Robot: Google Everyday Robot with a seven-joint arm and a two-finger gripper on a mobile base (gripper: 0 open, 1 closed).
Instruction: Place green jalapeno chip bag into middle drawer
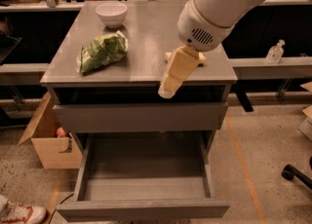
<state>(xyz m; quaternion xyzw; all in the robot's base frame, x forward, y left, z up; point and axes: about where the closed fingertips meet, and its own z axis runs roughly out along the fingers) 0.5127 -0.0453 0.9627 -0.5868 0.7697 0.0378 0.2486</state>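
The green jalapeno chip bag still lies on the tabletop to the left of the fingers, so next my gripper should move to the middle [102,52] of the bag and close there.
The green jalapeno chip bag [102,51] lies on the left half of the grey cabinet top [141,28]. The middle drawer [146,209] is pulled open below and its grey tray holds nothing. My gripper [170,85] hangs from the big white arm at the cabinet's front edge, right of centre, pointing down and left. It is well to the right of the bag and holds nothing that I can see. The yellow sponge [201,60] is mostly hidden behind the gripper.
A white bowl [111,12] stands at the back of the cabinet top. The closed grey drawer front [139,116] sits above the open drawer. A cardboard box [48,142] stands on the floor at left, a shoe [19,213] at bottom left. A bottle [275,51] is on the right bench.
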